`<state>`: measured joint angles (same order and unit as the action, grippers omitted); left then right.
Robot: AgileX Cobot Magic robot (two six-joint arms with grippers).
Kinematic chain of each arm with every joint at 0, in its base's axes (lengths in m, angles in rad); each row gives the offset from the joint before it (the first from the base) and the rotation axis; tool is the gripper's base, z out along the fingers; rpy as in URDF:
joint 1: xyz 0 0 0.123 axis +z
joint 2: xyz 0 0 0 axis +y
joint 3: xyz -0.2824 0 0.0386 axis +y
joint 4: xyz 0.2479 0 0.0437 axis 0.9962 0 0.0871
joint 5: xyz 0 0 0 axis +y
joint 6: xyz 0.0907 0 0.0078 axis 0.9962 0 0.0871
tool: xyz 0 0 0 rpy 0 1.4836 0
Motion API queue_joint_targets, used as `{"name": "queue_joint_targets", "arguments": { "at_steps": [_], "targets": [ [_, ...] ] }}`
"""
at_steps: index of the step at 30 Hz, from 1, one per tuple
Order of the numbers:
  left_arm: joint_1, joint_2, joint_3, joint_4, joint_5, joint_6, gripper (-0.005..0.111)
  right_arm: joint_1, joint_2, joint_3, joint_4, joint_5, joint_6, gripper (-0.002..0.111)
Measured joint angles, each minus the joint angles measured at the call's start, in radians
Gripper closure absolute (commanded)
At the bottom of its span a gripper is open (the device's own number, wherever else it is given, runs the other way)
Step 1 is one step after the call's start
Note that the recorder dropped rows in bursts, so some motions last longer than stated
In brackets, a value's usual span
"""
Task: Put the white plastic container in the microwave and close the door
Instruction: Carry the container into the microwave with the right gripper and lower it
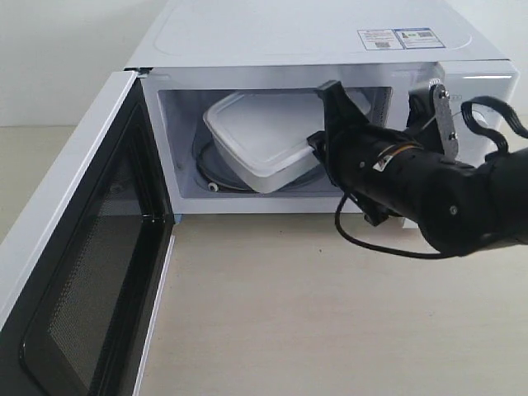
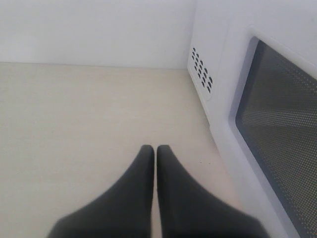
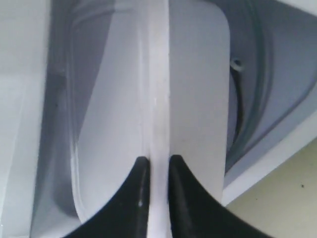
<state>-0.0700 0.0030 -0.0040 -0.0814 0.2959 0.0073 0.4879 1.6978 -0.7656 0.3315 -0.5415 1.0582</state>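
Observation:
My right gripper is going to release the white plastic container on the glass turntable inside the microwave (image 1: 275, 147).
The white plastic container (image 1: 264, 136) hangs tilted inside the cavity of the microwave (image 1: 330, 41), one long side down over the glass turntable (image 1: 216, 175). My right gripper (image 1: 322, 142) reaches in through the opening and is shut on the container's rim (image 3: 158, 124), one finger on each side. The door (image 1: 78, 247) stands wide open at the left, its dark window facing inward. My left gripper (image 2: 155, 148) is shut with nothing in it, low over the table beside the outer face of the door (image 2: 277, 129).
The pale wooden table (image 1: 330, 313) stretches in front of the microwave. The right arm and its cable (image 1: 371, 247) cross the right part of the opening. Stickers (image 1: 396, 38) lie on the microwave's top. Side vents (image 2: 202, 69) show near the left gripper.

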Motion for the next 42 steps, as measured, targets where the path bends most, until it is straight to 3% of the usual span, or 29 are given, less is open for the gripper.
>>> {"name": "queue_joint_targets", "arguments": {
  "at_steps": [13, 27, 42],
  "targets": [
    [0.0, 0.0, 0.0, 0.0, 0.0, 0.0, 0.102, 0.0, 0.125, -0.114, 0.028, 0.073, 0.0, 0.108],
    [0.0, 0.0, 0.0, 0.0, 0.0, 0.0, 0.102, 0.0, 0.23, -0.128, 0.067, -0.08, 0.117, 0.108],
    [0.0, 0.0, 0.0, 0.0, 0.0, 0.0, 0.102, 0.0, 0.257, -0.129, 0.058, -0.184, 0.098, 0.108]
  ]
}}
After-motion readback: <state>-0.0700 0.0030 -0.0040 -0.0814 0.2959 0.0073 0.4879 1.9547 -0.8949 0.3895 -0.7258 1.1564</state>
